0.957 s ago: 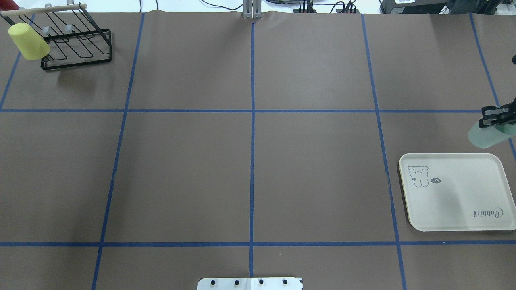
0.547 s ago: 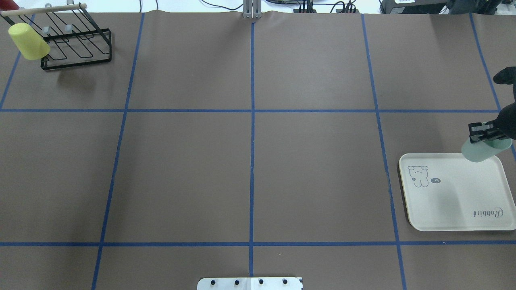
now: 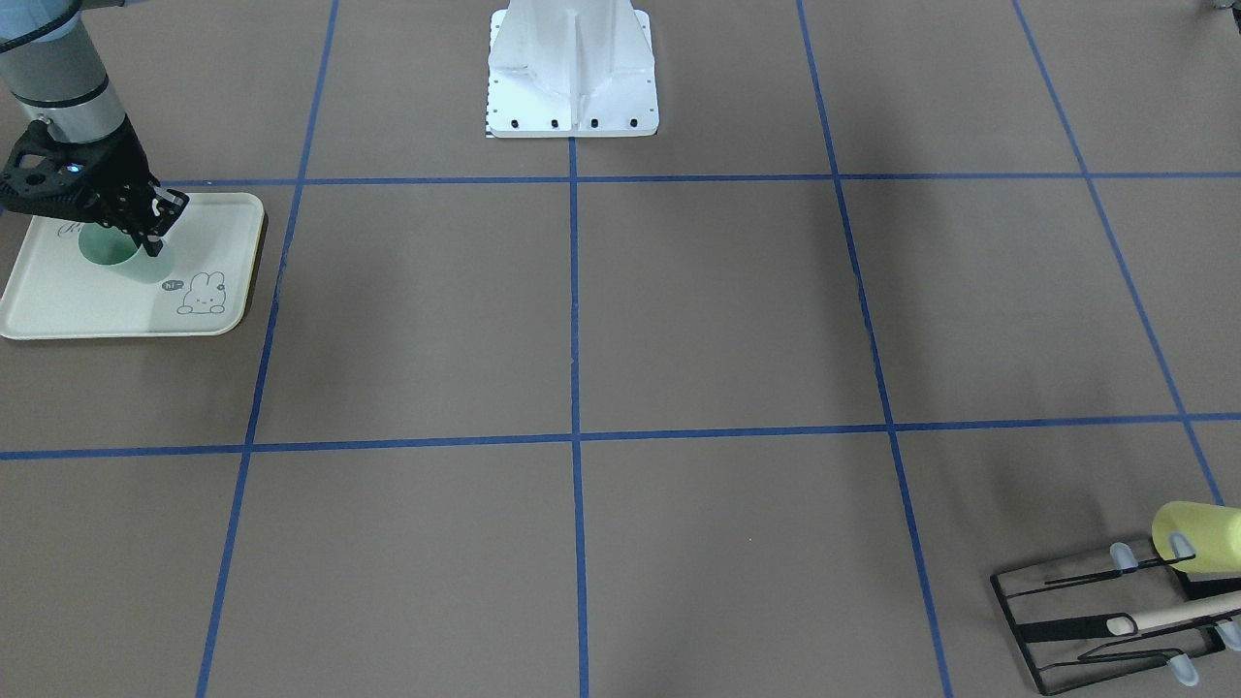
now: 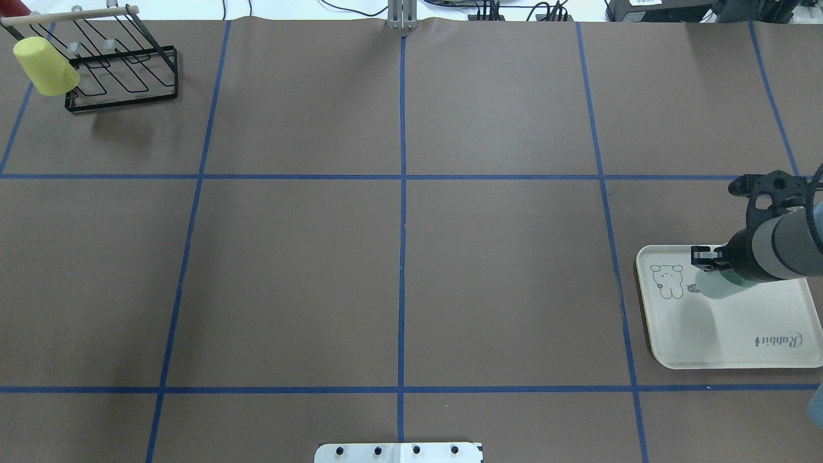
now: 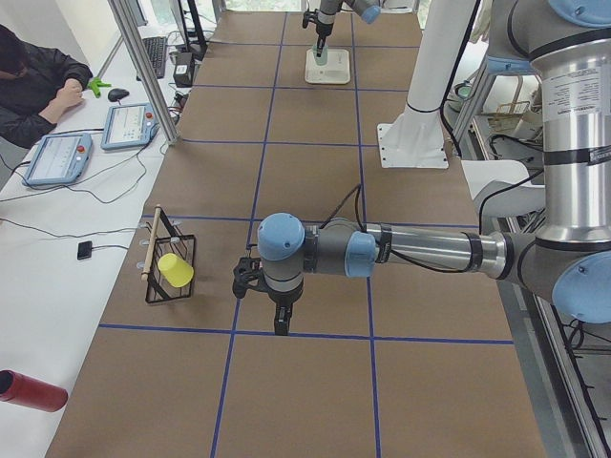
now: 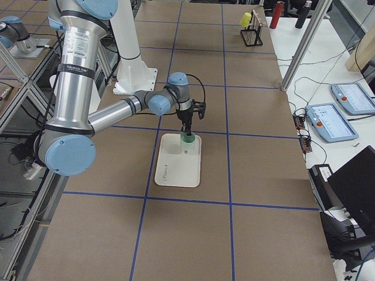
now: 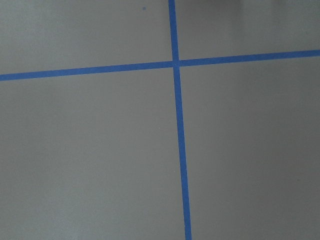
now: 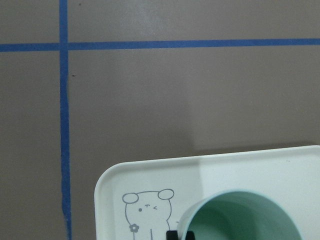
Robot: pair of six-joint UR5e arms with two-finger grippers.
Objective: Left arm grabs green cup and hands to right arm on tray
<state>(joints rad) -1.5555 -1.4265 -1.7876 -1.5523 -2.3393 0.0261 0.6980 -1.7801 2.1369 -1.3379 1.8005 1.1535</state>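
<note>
Next, I set the mint-green cup on the cream tray (image 3: pixel 165 268) beside the rabbit drawing's speech bubble, using my right gripper.
My right gripper (image 4: pixel 714 263) is shut on the rim of the pale mint-green cup (image 4: pixel 721 285). It holds the cup upright, mouth up, over the far half of the cream tray (image 4: pixel 739 334), next to the rabbit drawing. I cannot tell whether the cup's base touches the tray. The front-facing view shows the right gripper (image 3: pixel 145 237), the cup (image 3: pixel 109 250) and the tray (image 3: pixel 58 310). The right wrist view shows the cup's mouth (image 8: pixel 240 220) above the tray (image 8: pixel 150 180). My left gripper (image 5: pixel 282 320) shows only in the exterior left view, over bare table. I cannot tell whether it is open or shut.
A black wire rack (image 4: pixel 122 71) stands at the far left corner with a pale yellow cup (image 4: pixel 45 67) hung on it. The robot's white base (image 3: pixel 572 68) is at the table's near middle edge. Blue tape lines cross the brown table.
My right gripper has carried the green cup from the table's right edge leftward and nearer, so it now hangs over the tray. Nothing else has moved.
</note>
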